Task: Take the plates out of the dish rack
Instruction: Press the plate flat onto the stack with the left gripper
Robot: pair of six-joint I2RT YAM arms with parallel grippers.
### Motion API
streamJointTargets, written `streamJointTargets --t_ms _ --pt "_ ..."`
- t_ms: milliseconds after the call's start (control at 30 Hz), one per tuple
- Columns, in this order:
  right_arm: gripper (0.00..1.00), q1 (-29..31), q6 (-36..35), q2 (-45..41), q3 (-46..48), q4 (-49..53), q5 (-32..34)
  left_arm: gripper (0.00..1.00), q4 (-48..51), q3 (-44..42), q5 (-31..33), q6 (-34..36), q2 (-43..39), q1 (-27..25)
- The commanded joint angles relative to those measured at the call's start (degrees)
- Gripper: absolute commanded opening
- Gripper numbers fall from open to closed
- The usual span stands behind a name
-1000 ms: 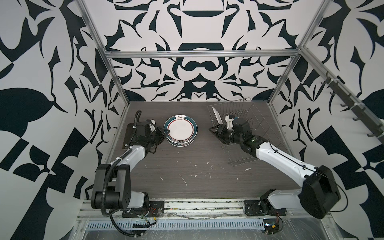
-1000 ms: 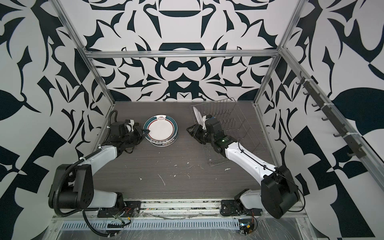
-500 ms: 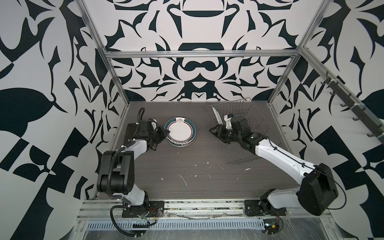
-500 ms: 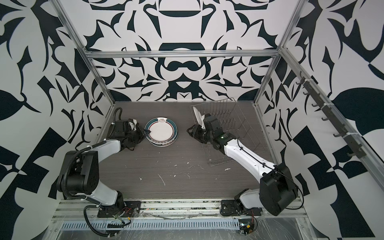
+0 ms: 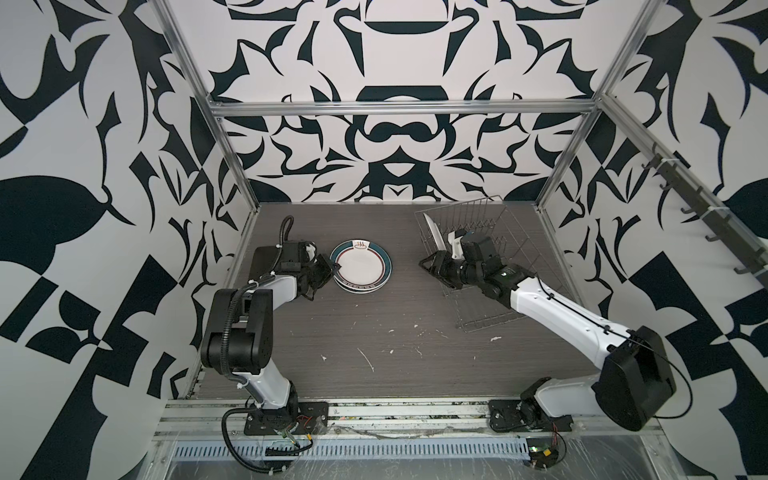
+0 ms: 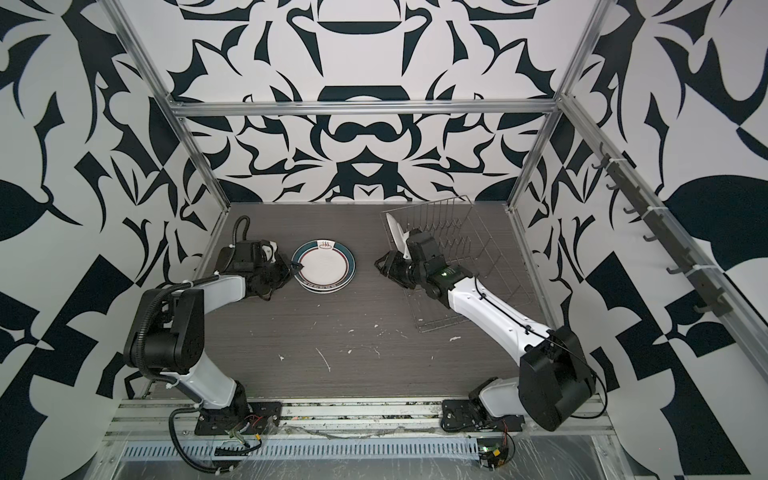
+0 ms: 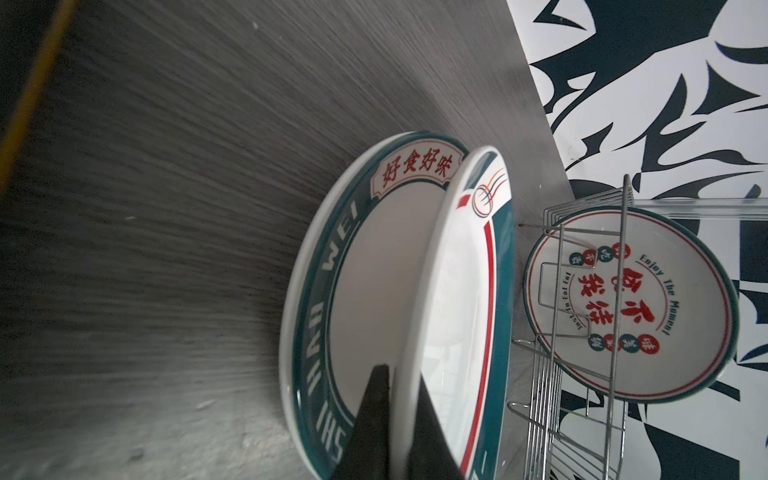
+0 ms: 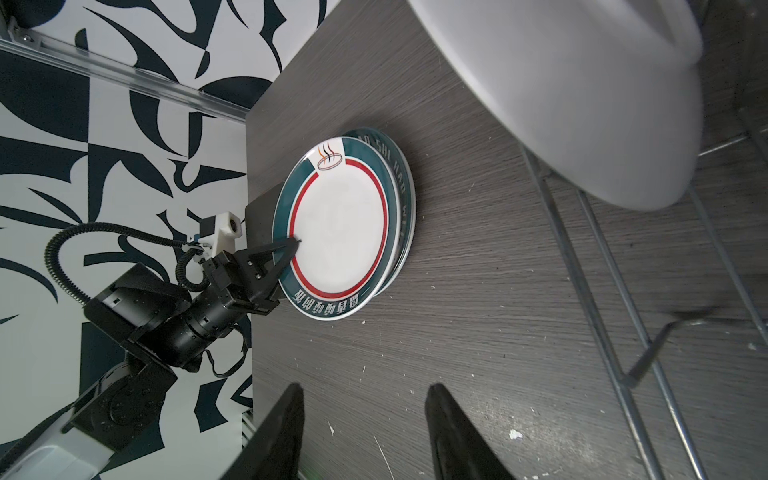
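The robot's left gripper should release the top plate squarely on the lettered plate in the stack [image 5: 361, 265] [image 7: 404, 316].
A stack of plates [image 5: 362, 268] [image 6: 325, 268] lies on the table left of centre. Its top plate [image 7: 457, 291] [image 8: 338, 224] is white with a teal and red rim. My left gripper [image 5: 334, 266] [image 6: 296, 266] [image 7: 401, 374] [image 8: 297, 243] is shut on that plate's near-left rim, and the held edge sits slightly above the lettered plate [image 7: 332, 257] beneath. The dish rack [image 5: 498, 249] [image 6: 469, 241] [image 7: 540, 399] stands at the back right. One plate [image 5: 432, 230] [image 6: 397, 230] [image 7: 631, 307] [image 8: 561, 83] stands upright in its far-left end. My right gripper [image 5: 430, 266] [image 6: 382, 266] [image 8: 361, 386] is open and empty, just beside the rack's left edge and below that plate.
A dark square plate [image 5: 264, 259] [image 8: 259, 212] lies flat left of the stack, partly under my left wrist. White crumbs [image 5: 368, 359] dot the dark wood table. The patterned side walls stand close behind both arms.
My left arm's elbow has swung farther in toward the plates while its gripper keeps hold of the top plate's rim. The right gripper has hardly moved.
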State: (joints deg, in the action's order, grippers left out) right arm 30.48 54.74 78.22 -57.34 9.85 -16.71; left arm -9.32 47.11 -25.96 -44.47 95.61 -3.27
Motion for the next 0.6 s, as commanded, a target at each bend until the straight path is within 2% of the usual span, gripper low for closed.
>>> streamJointTargets --t_ms 0,500,567 --pt "0.52 -0.07 -1.58 -0.08 -2.69 -0.09 0.45 0.0 -2.98 1.82 -1.21 0.43 0.92 0.1" --pt "0.51 -0.04 -1.04 1.21 -2.64 -0.27 -0.39 0.0 -2.46 3.6 -2.28 0.78 3.57 0.1" --pt "0.51 -0.02 -1.0 1.24 -2.6 -0.35 -0.34 0.02 -2.28 3.61 -2.35 0.79 3.66 0.06"
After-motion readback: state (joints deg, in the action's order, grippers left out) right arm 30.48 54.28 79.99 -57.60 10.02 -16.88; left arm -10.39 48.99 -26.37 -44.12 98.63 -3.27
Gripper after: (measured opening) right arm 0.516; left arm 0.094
